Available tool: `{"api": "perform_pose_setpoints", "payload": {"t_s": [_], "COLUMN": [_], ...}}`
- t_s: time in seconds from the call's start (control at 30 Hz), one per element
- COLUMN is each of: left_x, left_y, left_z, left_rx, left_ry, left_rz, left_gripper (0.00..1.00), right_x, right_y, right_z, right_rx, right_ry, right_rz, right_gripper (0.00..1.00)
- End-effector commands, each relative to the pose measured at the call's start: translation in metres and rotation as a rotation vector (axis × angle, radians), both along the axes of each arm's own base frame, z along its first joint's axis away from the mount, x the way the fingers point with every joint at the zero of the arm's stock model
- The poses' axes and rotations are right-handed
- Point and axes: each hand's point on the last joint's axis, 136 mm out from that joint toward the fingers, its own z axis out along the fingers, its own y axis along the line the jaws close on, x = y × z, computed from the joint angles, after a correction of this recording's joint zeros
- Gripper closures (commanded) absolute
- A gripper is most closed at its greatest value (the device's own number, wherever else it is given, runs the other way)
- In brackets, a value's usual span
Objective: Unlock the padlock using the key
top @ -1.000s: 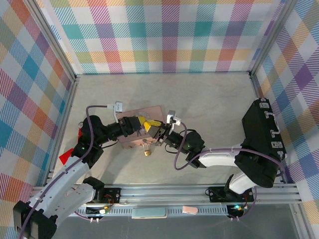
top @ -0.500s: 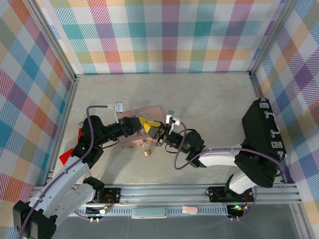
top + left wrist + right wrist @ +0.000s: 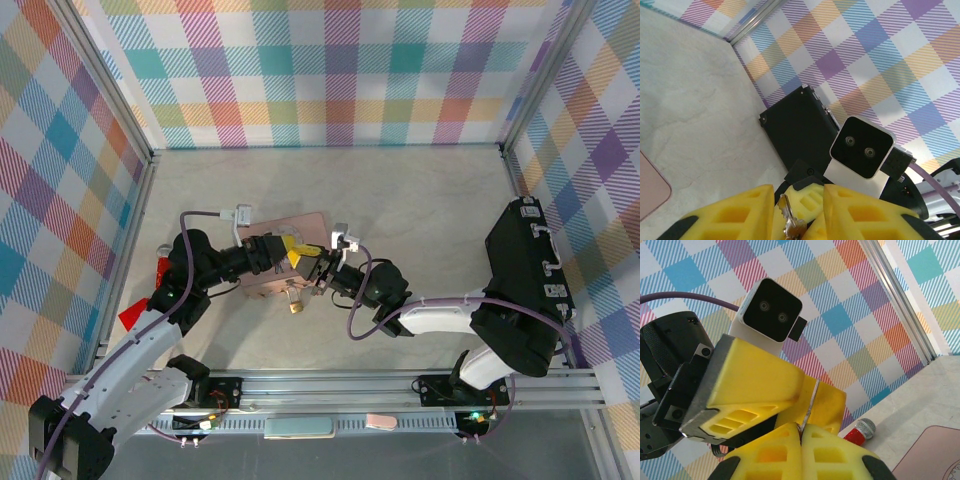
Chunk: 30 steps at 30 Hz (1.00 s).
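My left gripper needs to hold the blade, as the key slants up from my right gripper's fingers, while my right gripper opens and takes the key's head (image 3: 796, 229).
The thin silver key (image 3: 811, 400) sticks out edge-on from my right gripper (image 3: 801, 427), which is shut on it. In the left wrist view the key (image 3: 784, 210) lies against one yellow pad of my left gripper (image 3: 799, 190). The left jaws stand apart around the key and the right fingertip. Seen from above, the left gripper (image 3: 288, 250) and right gripper (image 3: 306, 268) meet tip to tip over the pink tin (image 3: 305, 225). The tiny brass padlock (image 3: 293, 304) sits at the tin's near edge, below both grippers and held by neither.
A red-and-silver toy microphone (image 3: 860, 430) lies at the left (image 3: 163, 268), with a red scrap (image 3: 130, 315) nearer the front. A large black case (image 3: 525, 285) stands along the right wall. Plaid walls close in three sides.
Both grippers are still tip to tip over the tin, the left one having drifted slightly to the right. The right gripper keeps its hold on the key. The padlock has not moved.
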Motion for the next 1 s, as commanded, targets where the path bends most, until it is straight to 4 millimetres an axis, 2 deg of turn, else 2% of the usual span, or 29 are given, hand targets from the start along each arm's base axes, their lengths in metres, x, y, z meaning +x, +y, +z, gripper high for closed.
{"api": "perform_pose_setpoints", "payload": {"t_s": [0.0, 0.6, 0.83, 0.97], "left_x": [-0.004, 0.002, 0.009, 0.012], "left_y": [0.000, 0.006, 0.016, 0.021], "left_z": [0.017, 0.019, 0.014, 0.007], "left_rx": [-0.016, -0.020, 0.005, 0.047], "left_ry": [-0.057, -0.037, -0.020, -0.009], "left_rz": [-0.003, 0.053, 0.134, 0.173], "left_gripper": [0.72, 1.00, 1.00, 1.00], "right_x": [0.001, 0.007, 0.014, 0.015], "right_y": [-0.001, -0.005, -0.014, -0.019], "right_z": [0.001, -0.007, -0.010, -0.009], "right_rx": [0.016, -0.015, -0.008, 0.006], "right_ry": [0.001, 0.025, 0.066, 0.075], "right_rz": [0.007, -0.038, -0.089, -0.104], "right_gripper": [1.00, 0.99, 0.62, 0.54]}}
